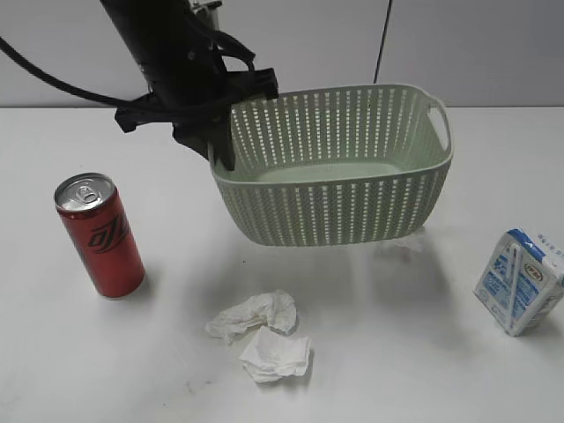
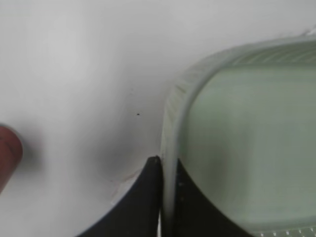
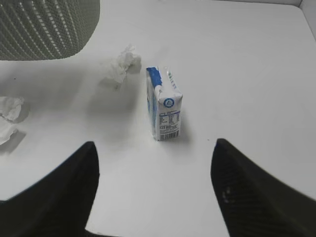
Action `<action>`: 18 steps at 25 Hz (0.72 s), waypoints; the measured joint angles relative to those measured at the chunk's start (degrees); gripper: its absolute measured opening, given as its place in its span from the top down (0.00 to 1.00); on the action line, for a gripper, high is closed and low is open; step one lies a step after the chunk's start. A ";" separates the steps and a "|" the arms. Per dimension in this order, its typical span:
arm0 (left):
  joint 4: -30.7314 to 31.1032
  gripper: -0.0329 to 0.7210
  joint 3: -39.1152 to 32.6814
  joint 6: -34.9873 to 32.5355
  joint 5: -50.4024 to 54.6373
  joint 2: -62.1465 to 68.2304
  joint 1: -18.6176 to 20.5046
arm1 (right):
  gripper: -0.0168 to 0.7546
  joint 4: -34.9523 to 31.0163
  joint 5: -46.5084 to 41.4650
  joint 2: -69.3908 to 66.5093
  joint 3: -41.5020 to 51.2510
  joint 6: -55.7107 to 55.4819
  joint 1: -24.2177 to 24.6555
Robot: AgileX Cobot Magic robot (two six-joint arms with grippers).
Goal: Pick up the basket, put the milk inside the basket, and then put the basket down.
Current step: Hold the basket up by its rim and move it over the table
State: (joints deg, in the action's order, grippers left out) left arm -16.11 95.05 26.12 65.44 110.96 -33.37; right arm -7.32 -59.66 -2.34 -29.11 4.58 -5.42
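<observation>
Next, my right gripper should go to the milk carton's upper part (image 1: 534,267) (image 3: 166,100), around its round logo, and close there.
The pale green basket (image 1: 352,176) hangs tilted above the table, lifted by its left end. My left gripper (image 1: 222,145) is shut on the basket's left rim; in the left wrist view the rim (image 2: 170,143) runs between the two black jaws (image 2: 167,165). The blue-and-white milk carton (image 1: 520,282) stands on the table at the right, apart from the basket. In the right wrist view the milk (image 3: 164,103) stands upright ahead of my right gripper (image 3: 154,150), which is open and empty. The right gripper does not show in the exterior view.
A red soda can (image 1: 100,234) stands at the left; its edge shows in the left wrist view (image 2: 9,153). Crumpled white tissues (image 1: 263,335) lie in front of the basket. Another tissue (image 3: 120,65) lies near the milk, under the basket (image 3: 47,27).
</observation>
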 joint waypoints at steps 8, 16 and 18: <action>4.44 0.95 0.00 1.60 1.67 1.77 -0.06 | 0.26 -1.27 0.73 -17.50 -4.38 0.06 0.00; 6.84 0.95 0.00 1.72 -0.21 1.77 -2.61 | 0.19 -1.76 2.18 -41.83 -12.65 8.69 0.00; 7.11 0.95 0.00 1.72 -0.33 1.77 -3.76 | 0.19 -1.75 2.73 -48.42 -13.90 10.12 0.00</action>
State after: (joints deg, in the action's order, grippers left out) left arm -9.01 95.05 27.84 65.12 112.73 -37.13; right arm -9.07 -56.93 -50.76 -43.01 14.70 -5.42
